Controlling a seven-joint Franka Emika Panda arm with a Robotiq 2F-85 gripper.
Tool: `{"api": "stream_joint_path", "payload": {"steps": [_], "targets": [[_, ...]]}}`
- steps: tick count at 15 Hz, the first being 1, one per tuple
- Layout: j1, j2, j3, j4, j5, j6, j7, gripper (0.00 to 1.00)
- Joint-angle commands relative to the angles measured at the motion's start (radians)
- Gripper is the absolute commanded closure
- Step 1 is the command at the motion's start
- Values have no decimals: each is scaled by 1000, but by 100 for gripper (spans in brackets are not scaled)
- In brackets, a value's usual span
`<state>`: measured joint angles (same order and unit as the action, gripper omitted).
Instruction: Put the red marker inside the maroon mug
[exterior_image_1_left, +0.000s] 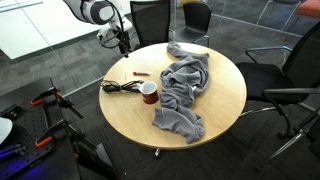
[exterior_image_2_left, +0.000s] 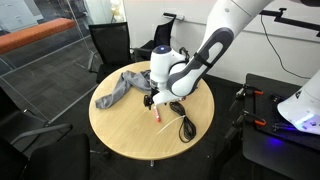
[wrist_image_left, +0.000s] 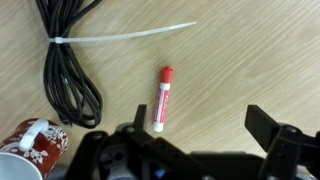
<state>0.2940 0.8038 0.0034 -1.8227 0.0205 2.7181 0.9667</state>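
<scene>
The body of the red marker (exterior_image_1_left: 143, 73) (wrist_image_left: 161, 114) will be gripped by my gripper toward the marker's end away from its cap, because the cap stays free.
The red marker (wrist_image_left: 163, 98) lies flat on the round wooden table (exterior_image_1_left: 225, 95), beside a coiled black cable (wrist_image_left: 66, 75). It shows as a small red stick in both exterior views (exterior_image_1_left: 137, 75) (exterior_image_2_left: 158, 115). The maroon mug (exterior_image_1_left: 148, 92) stands upright between the cable and the grey cloth; the wrist view shows it at the bottom left (wrist_image_left: 30, 148), with white patterns. In the other exterior view the arm hides it. My gripper (wrist_image_left: 200, 135) is open and empty. It hangs above the table just beside the marker (exterior_image_1_left: 124, 42) (exterior_image_2_left: 152, 98).
A crumpled grey cloth (exterior_image_1_left: 185, 90) (exterior_image_2_left: 120, 88) covers much of the table's middle. A white zip tie (wrist_image_left: 130, 35) binds the cable. Black office chairs (exterior_image_1_left: 290, 70) ring the table. Black clamps with red-tipped parts (exterior_image_1_left: 55, 110) are on the edge of the robot's black table nearby.
</scene>
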Motion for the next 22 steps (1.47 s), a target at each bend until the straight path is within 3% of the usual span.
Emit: {"api": "stream_joint_path", "payload": {"steps": [1,7,22], "targets": [[17,0,-16,2,27,-2,-18,0],[12,10,-14,23,40,-22,-10,0],[-11,207,-30,211,117,-32,7,0]]}}
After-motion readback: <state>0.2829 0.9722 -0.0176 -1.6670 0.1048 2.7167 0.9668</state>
